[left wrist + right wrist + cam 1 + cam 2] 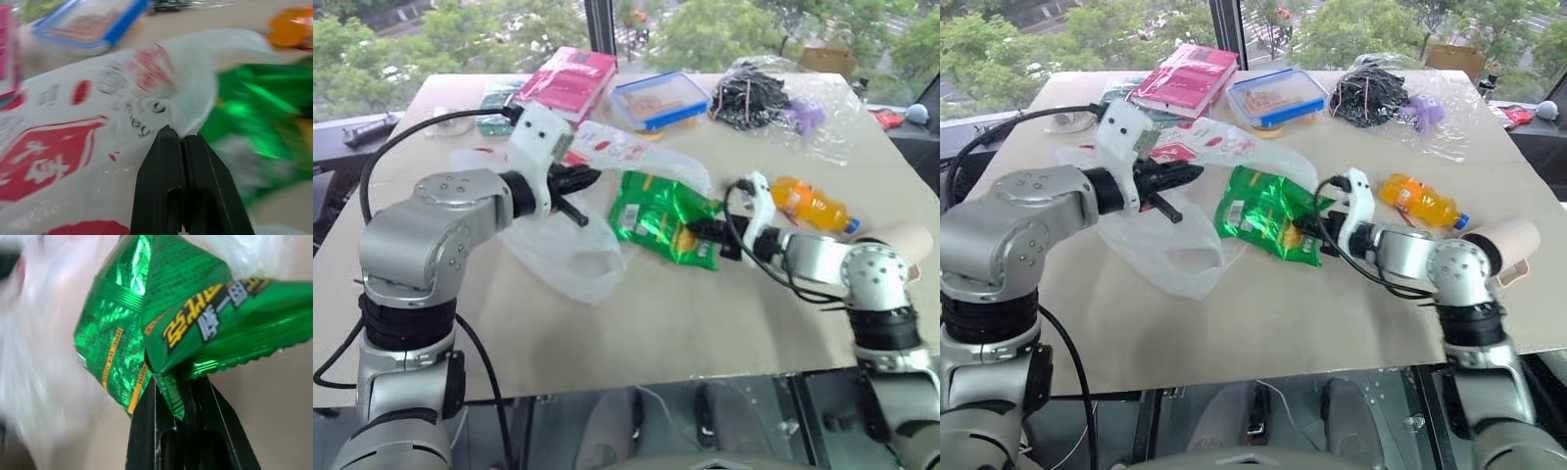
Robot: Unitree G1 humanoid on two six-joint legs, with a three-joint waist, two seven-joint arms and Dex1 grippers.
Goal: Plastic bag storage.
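Note:
I will let go of the green snack packet with my right gripper inside the white plastic bag (628, 183), close beside my left gripper.
The plastic bag (570, 257), translucent white with red print, lies crumpled on the table left of centre. My left gripper (591, 177) is shut on a fold of its upper edge; the left wrist view shows the black fingers (161, 161) pinching the white film (190, 98). A green foil snack packet (658, 213) hangs off the table right beside the bag, held up by my right gripper. My right gripper (702, 233) is shut on the packet's right edge, with the crimped foil (166, 313) caught between the fingers in the right wrist view.
At the table's far side are a pink book (570, 78), a blue-lidded clear container (660, 99) and a clear bag of black cables (756, 95). An orange drink bottle (811, 206) lies right of my right gripper. The table's near edge (666, 377) is close.

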